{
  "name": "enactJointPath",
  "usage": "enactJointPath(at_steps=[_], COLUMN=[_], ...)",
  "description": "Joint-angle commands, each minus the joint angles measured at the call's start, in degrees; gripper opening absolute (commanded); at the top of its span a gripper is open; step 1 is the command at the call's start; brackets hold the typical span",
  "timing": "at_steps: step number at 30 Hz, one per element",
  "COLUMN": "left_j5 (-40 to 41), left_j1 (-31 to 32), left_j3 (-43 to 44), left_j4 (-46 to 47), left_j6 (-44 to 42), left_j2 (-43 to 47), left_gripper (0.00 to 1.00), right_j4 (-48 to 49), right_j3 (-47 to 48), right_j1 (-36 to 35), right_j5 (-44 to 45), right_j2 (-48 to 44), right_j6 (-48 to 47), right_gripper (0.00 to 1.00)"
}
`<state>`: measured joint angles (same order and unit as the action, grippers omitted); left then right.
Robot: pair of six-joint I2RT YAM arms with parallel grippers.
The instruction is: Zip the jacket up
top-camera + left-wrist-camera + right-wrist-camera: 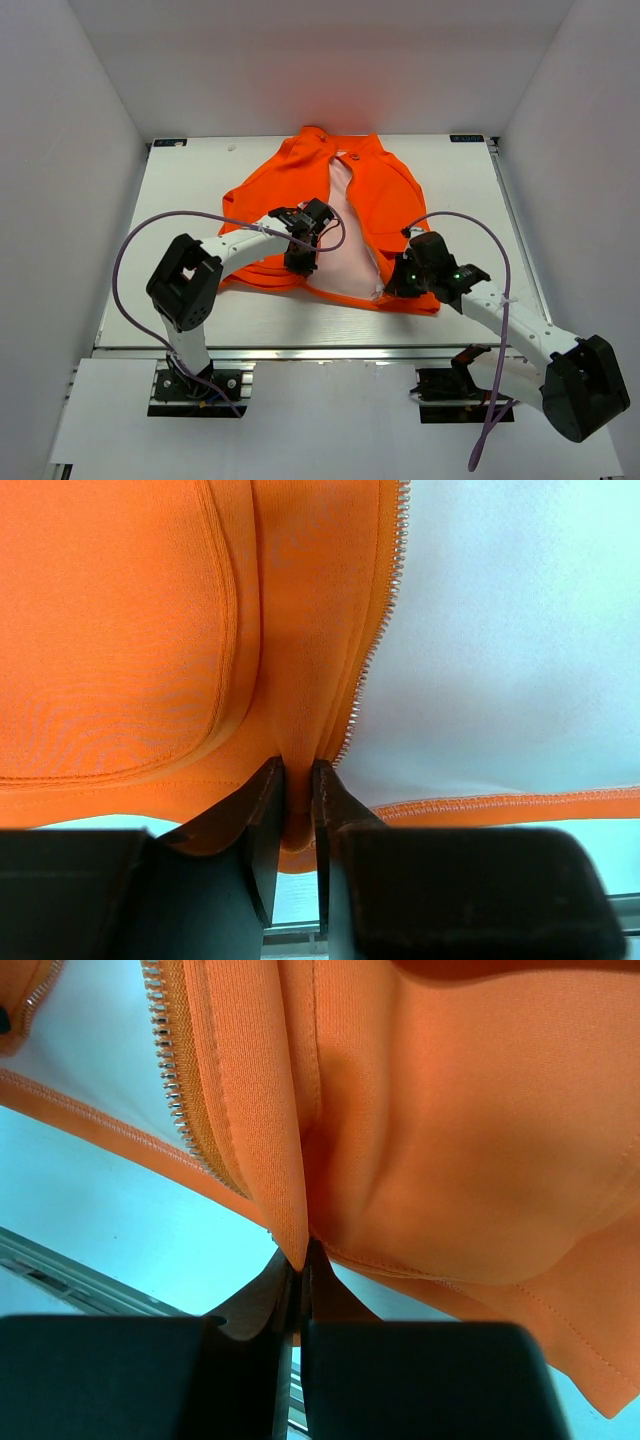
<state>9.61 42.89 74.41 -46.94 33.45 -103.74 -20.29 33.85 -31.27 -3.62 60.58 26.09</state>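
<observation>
A thick fold is bunched against the zipper's bottom end in my left gripper, so it should open and pinch the fabric (308, 730) beside the zipper's teeth, to leave that end clear.
The orange jacket (385, 190) lies on the table with its front open, and the white lining (350, 240) shows between the two panels. My left gripper (300, 260) is at the lower edge of the left panel. In the left wrist view it (298, 790) is shut on a fold of orange fabric (120, 630) just beside the zipper teeth (385, 600). My right gripper (398, 285) is at the bottom corner of the right panel. There it (303, 1260) is shut on the panel's edge (450, 1140), next to the other row of zipper teeth (170, 1070). No zipper slider shows.
The white table (200, 180) is boxed in by white walls at left, right and back. Purple cables (180, 218) loop above both arms. A metal rail (300, 350) runs along the table's near edge.
</observation>
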Motion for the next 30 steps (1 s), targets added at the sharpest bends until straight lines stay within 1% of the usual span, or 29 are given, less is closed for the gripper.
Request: enactJointPath(at_steps=[1,2,4,9,14,15,16,19,25,26,28,29,30], left_j5=[-1.17,-1.69,-1.70,-3.19,-5.03,-5.82,-6.09,-6.53,-6.71,-6.53,-6.09,-5.83,-5.57], left_j1=[0.26,0.17,0.17,0.17,0.17,0.17,0.17,0.17,0.17,0.17,0.17,0.26,0.26], left_j3=[0.21,-0.14,-0.58,-1.11,-1.11,-0.94,-0.85,-1.20,-0.94,-0.67,-0.67,-0.50,-0.32], left_j4=[0.71,0.88,0.71,0.27,1.32,1.32,1.06,1.14,1.32,1.32,1.50,1.67,1.67], left_j6=[-0.84,-1.19,-1.81,-4.09,-4.88,-5.15,-5.24,-5.15,-5.06,-4.80,-4.62,-4.28,-4.27], left_j2=[2.14,2.14,1.79,0.82,-0.05,-0.32,-0.58,-1.37,-3.30,-3.57,-3.75,-3.75,-3.75], left_gripper=[0.30,0.33,0.35,0.42,0.44,0.47,0.52,0.54,0.53,0.49,0.44,0.39,0.37], right_j4=[0.78,0.78,0.70,0.69,0.52,0.52,0.43,0.34,0.52,0.61,0.61,0.43,0.43], right_j3=[-0.80,-0.89,-0.97,-1.06,-1.06,-1.06,-1.06,-1.15,-1.41,-1.41,-1.50,-1.50,-1.50], right_j1=[0.68,0.77,0.94,1.12,1.12,1.12,1.12,1.21,1.21,1.29,1.21,1.21,1.21], right_j5=[-0.51,-0.51,-0.51,-0.78,-0.87,-0.87,-0.87,-0.78,-0.87,-0.78,-0.52,-0.43,-0.34], right_j2=[-0.64,-0.37,-0.20,0.07,-0.11,-0.19,-0.28,-0.28,-0.46,-0.55,-0.64,-0.64,-0.64], right_j6=[-1.13,-1.21,-1.21,-1.48,-1.48,-1.48,-1.65,-1.74,-1.83,-1.83,-1.92,-2.00,-2.00], right_gripper=[0.00,0.00,0.00,0.00,0.00,0.00,0.00,0.00,0.00,0.00,0.00,0.00,0.00])
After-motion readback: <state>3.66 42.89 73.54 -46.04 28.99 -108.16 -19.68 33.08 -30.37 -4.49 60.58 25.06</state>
